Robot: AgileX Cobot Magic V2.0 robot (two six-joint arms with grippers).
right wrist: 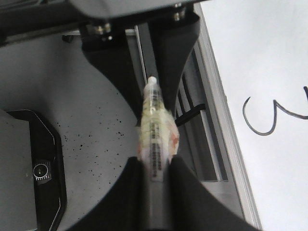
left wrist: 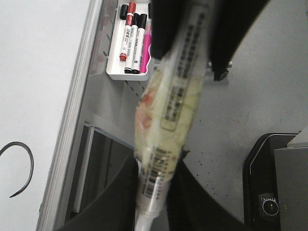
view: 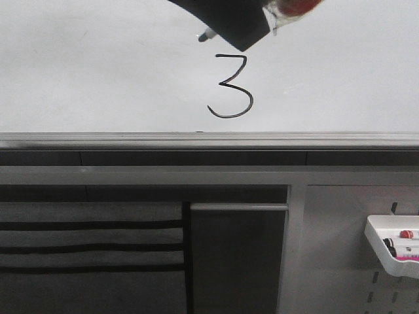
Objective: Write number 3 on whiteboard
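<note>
My left gripper is to let go of the marker on the bare whiteboard (view: 37,56) beyond the 3, on the side away from the white tray.
A thin black number 3 (view: 230,86) stands on the glossy whiteboard (view: 98,72), just above its grey ledge (view: 209,140). Its lower loop shows in the left wrist view (left wrist: 24,168), and part of it in the right wrist view (right wrist: 262,120). A marker (left wrist: 173,110) with a yellowish printed label is held between both grippers, off the board. My left gripper (left wrist: 156,192) is shut on one end. My right gripper (right wrist: 156,173) is shut on the grey barrel (right wrist: 156,130). In the front view a black finger (view: 229,23) and the marker's pale tip (view: 206,36) hang just above the 3.
A white tray (view: 376,239) with several markers hangs on the pale pegboard (view: 353,275) at the lower right; it also shows in the left wrist view (left wrist: 125,76). A black-framed part of the robot, with a round lens, shows low in both wrist views.
</note>
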